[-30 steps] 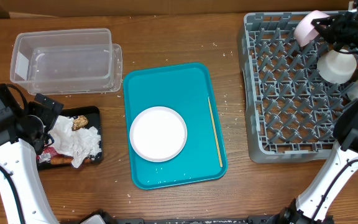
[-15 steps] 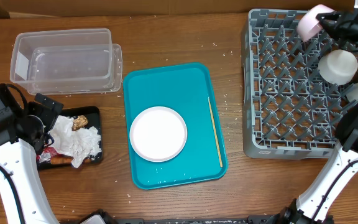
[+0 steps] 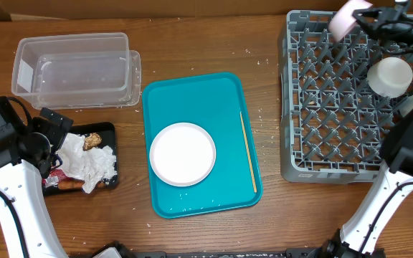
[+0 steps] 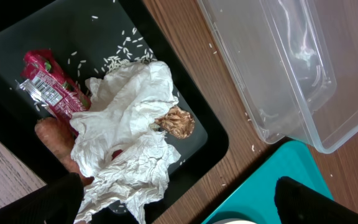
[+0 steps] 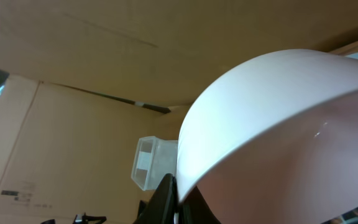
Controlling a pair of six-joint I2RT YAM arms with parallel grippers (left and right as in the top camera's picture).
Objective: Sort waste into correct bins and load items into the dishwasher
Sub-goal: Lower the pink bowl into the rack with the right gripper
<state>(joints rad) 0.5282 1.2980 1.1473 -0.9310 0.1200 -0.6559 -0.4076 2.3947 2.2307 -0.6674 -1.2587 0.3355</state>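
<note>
My right gripper is going to release the pale pink bowl on the grey dish rack's wires (image 3: 349,54) next to the white cup. The bowl is now tilted over the rack's far edge.
My right gripper (image 3: 364,20) is shut on the rim of a pale pink bowl (image 3: 345,17) and holds it tilted over the far edge of the grey dish rack (image 3: 292,107). The bowl fills much of the right wrist view (image 5: 278,124). A white cup (image 3: 391,76) sits in the rack. A white plate (image 3: 182,153) and a thin wooden stick (image 3: 248,150) lie on the teal tray (image 3: 192,97). My left gripper (image 4: 179,211) is open over the black tray (image 4: 17,31), which holds napkins (image 4: 126,130), a red wrapper (image 4: 45,87), a carrot (image 4: 55,140) and a crumpled brown-gold foil (image 4: 176,121).
A clear plastic container (image 3: 74,68) stands at the back left, next to the black tray (image 3: 106,129). Cardboard boxes line the far side of the table. Rice grains lie scattered in the black tray.
My right gripper has moved the pink bowl left and toward the rack's far edge. The rack shifted a little. The left arm has not moved.
</note>
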